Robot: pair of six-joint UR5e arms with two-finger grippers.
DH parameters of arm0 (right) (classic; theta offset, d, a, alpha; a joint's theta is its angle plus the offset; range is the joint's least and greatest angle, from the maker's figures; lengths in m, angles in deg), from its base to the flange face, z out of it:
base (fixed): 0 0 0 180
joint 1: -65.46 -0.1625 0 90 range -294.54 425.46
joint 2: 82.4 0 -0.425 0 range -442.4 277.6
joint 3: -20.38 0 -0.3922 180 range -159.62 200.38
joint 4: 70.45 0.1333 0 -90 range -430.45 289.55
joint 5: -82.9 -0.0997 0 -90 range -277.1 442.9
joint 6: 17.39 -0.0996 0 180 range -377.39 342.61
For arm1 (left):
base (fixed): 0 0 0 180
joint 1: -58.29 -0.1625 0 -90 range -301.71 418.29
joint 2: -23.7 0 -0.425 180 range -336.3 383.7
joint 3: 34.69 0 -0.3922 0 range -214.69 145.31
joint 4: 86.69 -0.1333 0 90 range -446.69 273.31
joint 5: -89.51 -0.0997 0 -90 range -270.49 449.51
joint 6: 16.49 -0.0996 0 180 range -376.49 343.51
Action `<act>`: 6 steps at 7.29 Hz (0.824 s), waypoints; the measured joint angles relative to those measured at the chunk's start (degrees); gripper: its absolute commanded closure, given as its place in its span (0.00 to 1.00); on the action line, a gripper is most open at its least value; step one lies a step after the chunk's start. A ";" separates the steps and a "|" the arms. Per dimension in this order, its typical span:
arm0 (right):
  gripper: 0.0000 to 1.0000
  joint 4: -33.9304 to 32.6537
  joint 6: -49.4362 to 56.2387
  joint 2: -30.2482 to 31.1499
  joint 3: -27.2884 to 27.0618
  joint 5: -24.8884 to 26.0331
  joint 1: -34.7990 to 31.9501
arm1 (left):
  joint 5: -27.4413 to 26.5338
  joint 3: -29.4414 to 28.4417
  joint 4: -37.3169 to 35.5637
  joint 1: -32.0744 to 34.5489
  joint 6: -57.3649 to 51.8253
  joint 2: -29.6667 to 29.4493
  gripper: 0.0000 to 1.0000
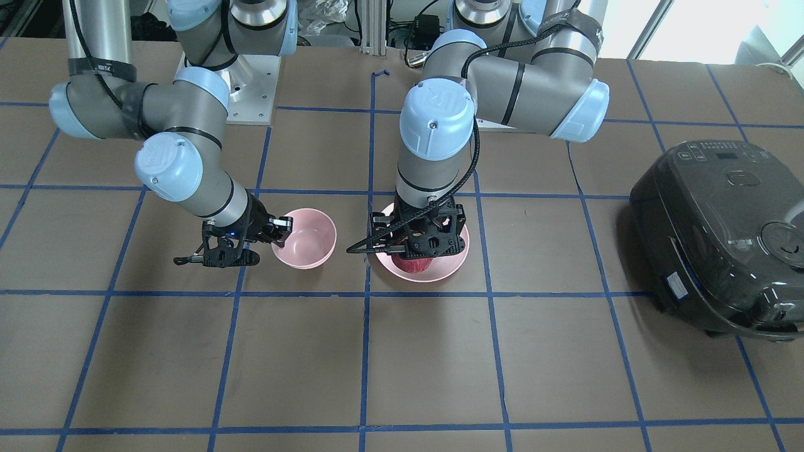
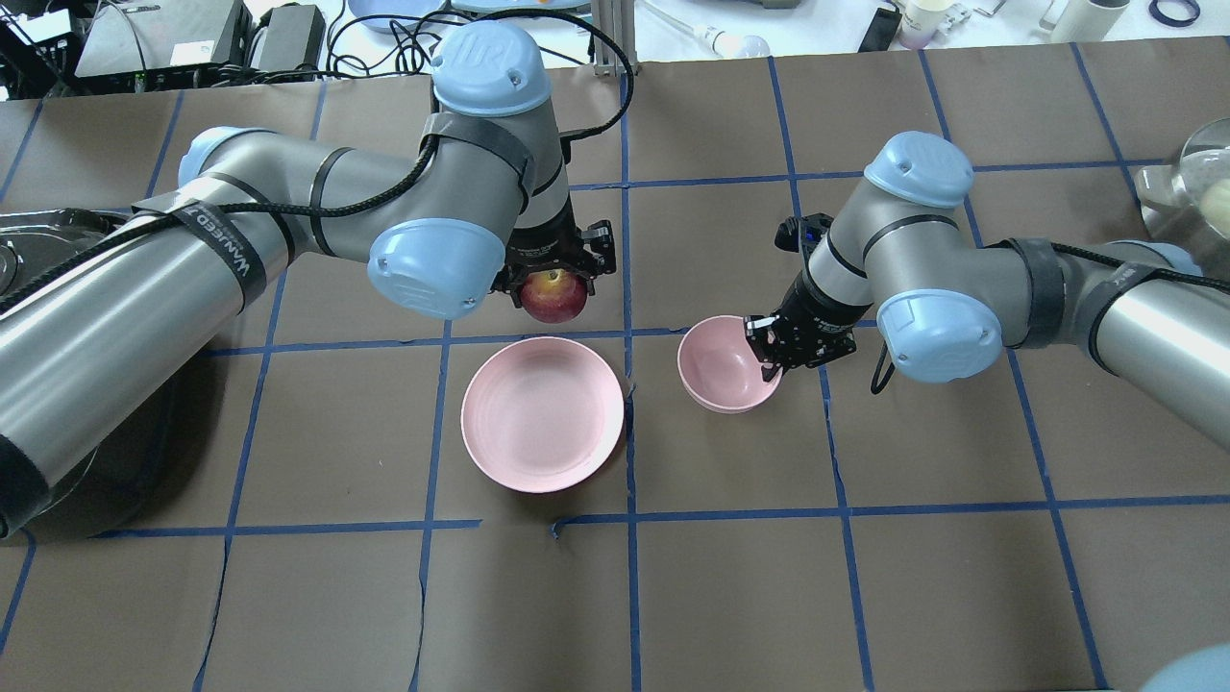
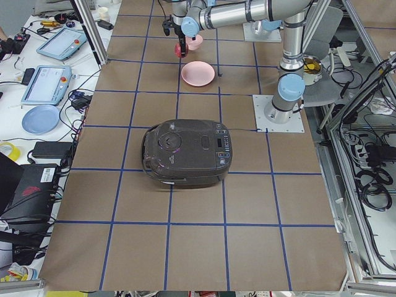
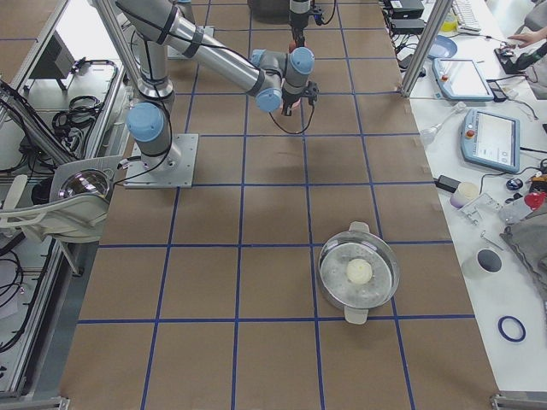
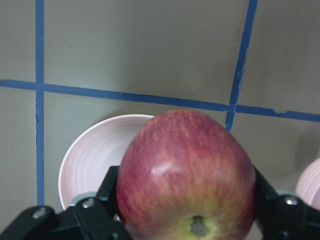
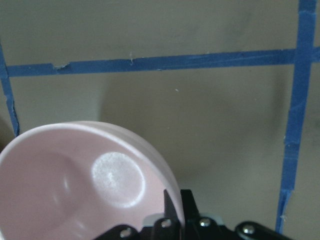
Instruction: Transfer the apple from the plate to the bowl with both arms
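Observation:
I should let go of the red apple, held above the plate's far edge now, with my left gripper on the bottom of the small deep pink bowl (image 1: 303, 247) beside the plate.
My left gripper (image 2: 555, 286) is shut on the red apple (image 2: 554, 296) and holds it in the air above the far edge of the wide pink plate (image 2: 500, 452). In the left wrist view the apple (image 5: 187, 170) fills the middle between the black fingers (image 5: 95, 210), with the plate (image 5: 90, 160) below it. My right gripper (image 2: 772, 358) is shut on the near right rim of the small deep pink bowl (image 2: 716, 360), which hangs tilted a little above the table right of the plate. The right wrist view shows the bowl (image 6: 65, 190) with its rim pinched between the fingers (image 6: 172, 202).
A black rice cooker (image 1: 722, 232) stands on the table at my far left. A metal pot (image 4: 359, 272) with a pale round thing in it stands at my far right. Blue tape lines (image 2: 629, 519) grid the brown table.

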 measured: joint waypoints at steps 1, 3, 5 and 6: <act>0.08 -0.56 -0.07 -0.19 -0.44 0.04 -0.04 | 0.20 0.06 0.01 0.00 1.05 -0.17 1.00; 0.00 -1.37 -0.45 -0.15 0.08 0.33 -0.03 | 0.58 0.43 0.07 0.28 4.43 -0.39 1.00; 0.00 -1.51 -1.11 0.46 3.44 2.57 0.69 | 4.15 0.67 0.00 1.21 10.11 -1.06 1.00; 0.00 -0.10 -0.91 1.13 5.98 5.64 1.37 | 6.01 0.84 -0.31 2.11 13.68 -1.75 1.00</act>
